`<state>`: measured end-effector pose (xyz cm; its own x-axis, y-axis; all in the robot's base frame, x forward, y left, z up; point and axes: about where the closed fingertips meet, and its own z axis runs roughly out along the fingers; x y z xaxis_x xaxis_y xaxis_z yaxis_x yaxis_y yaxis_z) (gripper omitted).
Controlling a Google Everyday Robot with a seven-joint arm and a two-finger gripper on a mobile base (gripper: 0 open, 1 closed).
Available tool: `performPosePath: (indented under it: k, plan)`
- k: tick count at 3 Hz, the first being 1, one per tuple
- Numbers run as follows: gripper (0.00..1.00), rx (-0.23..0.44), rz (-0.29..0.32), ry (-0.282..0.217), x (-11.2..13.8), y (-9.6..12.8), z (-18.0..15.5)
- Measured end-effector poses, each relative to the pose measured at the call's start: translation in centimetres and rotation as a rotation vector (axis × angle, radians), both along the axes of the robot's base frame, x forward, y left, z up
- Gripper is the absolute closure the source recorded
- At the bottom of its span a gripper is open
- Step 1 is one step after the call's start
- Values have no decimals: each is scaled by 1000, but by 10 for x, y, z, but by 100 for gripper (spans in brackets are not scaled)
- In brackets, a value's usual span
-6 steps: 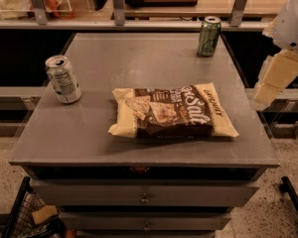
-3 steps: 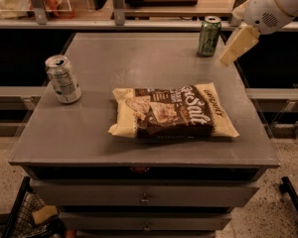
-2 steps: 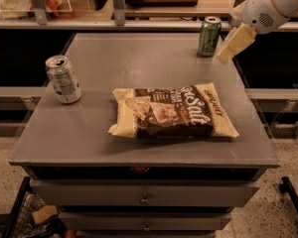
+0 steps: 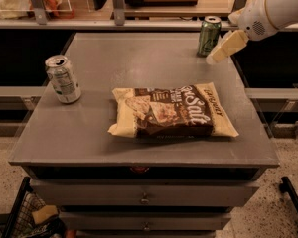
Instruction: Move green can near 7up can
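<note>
I should grip the middle of the green can [image 4: 208, 37], because the green can has to move near the 7up can.
The green can [image 4: 208, 35] stands upright at the far right corner of the grey table [image 4: 89, 133]. The 7up can [image 4: 63, 78], silver-white with green print, stands upright near the table's left edge, far from the green can. My gripper [image 4: 222, 48] hangs from the white arm [image 4: 273, 9] coming in from the upper right. It is just right of the green can and a little in front of it, close to the can's lower part. It holds nothing that I can see.
A brown and cream snack bag [image 4: 174, 112] lies flat in the middle of the table, nearer the front edge than both cans. A shelf rail [image 4: 139, 23] runs behind the table. Drawers [image 4: 144, 197] sit below the front edge. A wire basket [image 4: 25, 217] is at lower left.
The arm has swung from beside the table's right edge up and left to the green can, then edged a little closer to it. Cans and bag have not moved.
</note>
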<state>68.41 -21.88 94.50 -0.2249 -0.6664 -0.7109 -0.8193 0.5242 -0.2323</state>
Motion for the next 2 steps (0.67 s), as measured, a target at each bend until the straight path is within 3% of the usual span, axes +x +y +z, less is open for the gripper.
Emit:
performPosePath:
  k: [1, 2]
  plan:
    - [0, 53, -65, -29, 23, -8, -10]
    - [0, 84, -187, -102, 57, -17, -14]
